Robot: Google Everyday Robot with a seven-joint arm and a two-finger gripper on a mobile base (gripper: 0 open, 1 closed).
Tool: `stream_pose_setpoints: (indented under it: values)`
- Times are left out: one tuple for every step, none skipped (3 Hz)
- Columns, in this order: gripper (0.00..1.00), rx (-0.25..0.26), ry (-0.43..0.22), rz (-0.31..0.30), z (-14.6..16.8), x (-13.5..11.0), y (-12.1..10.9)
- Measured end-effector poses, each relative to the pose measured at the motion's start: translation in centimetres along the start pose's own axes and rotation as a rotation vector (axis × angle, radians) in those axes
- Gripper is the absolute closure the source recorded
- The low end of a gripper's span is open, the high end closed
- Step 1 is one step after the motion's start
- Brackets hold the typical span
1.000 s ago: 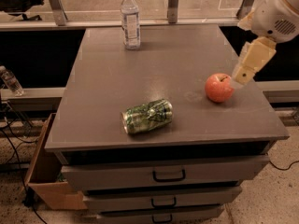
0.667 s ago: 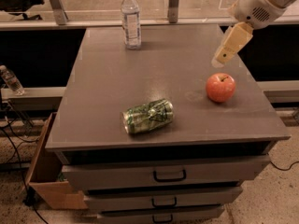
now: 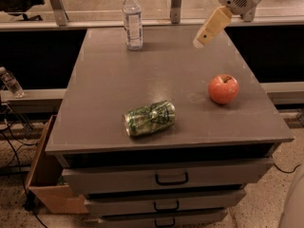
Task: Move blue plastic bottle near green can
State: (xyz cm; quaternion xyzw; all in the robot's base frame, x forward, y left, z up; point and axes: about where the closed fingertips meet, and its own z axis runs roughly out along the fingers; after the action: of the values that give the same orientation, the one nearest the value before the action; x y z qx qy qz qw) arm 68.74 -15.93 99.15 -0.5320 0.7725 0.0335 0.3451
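The plastic bottle has a pale label point(image 3: 133, 17) around it, below its neck. My gripper needs to go there next and close on it.
The plastic bottle point(image 3: 132, 19) stands upright at the far edge of the grey cabinet top point(image 3: 161, 80), clear with a white cap and a pale label. The green can point(image 3: 149, 118) lies on its side near the front edge, dented, with pale markings. My gripper point(image 3: 200, 40) hangs in the air at the upper right, above the far right part of the top. It is well to the right of the bottle and far from the can. It holds nothing that I can see.
A red apple point(image 3: 223, 89) sits on the right side of the top. A small dim clear bottle point(image 3: 10, 82) lies on a ledge at the far left. A cardboard box point(image 3: 50, 179) stands on the floor at the left. Drawers point(image 3: 171, 178) face front.
My gripper has moved from beside the apple back and left toward the far edge of the top. The bottle, can and apple have not moved.
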Motion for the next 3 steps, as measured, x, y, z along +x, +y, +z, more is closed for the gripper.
stream_pose_setpoints:
  values:
    - [0.0,0.009,-0.055,0.035,0.7,-0.9,-0.6]
    - [0.0,0.01,-0.166,0.132,3.7,-3.3,-1.6]
    - [0.0,0.022,-0.281,0.268,7.6,-6.1,-3.3]
